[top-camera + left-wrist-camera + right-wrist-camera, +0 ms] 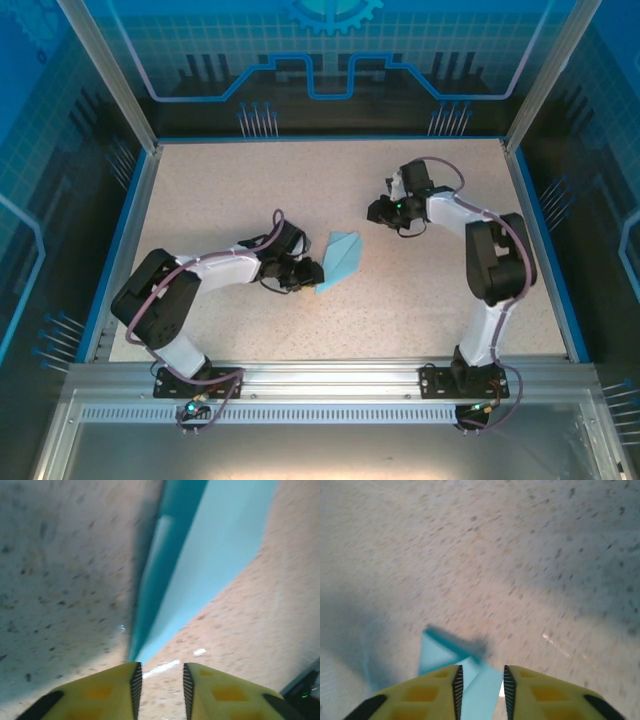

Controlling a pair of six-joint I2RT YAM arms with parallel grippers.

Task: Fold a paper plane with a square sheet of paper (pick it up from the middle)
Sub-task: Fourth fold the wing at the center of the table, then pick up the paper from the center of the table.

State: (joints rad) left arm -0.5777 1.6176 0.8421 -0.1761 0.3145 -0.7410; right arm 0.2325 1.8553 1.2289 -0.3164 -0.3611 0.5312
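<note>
The paper plane is lying flat with my left gripper at its tip, so next my right gripper raises the plane before my left gripper takes the folded edge [327, 260].
The square sheet of paper lies folded as a pale blue paper plane [340, 258] on the speckled table, near the middle. My left gripper [312, 273] sits low at the plane's lower-left tip. In the left wrist view the plane [210, 545] runs away from the left finger [115, 690], and the left gripper [160, 667] is open with only table between its pads. My right gripper [376, 211] hovers up and to the right of the plane. In the right wrist view it [481, 669] stands open, with the blue paper [437, 652] showing in the gap, not pinched.
The beige table [250, 180] is boxed in by a blue rim [120, 240] and blue printed walls. Metal posts [105, 70] rise at the back corners. An aluminium rail [330, 375] carrying both arm bases runs along the near edge.
</note>
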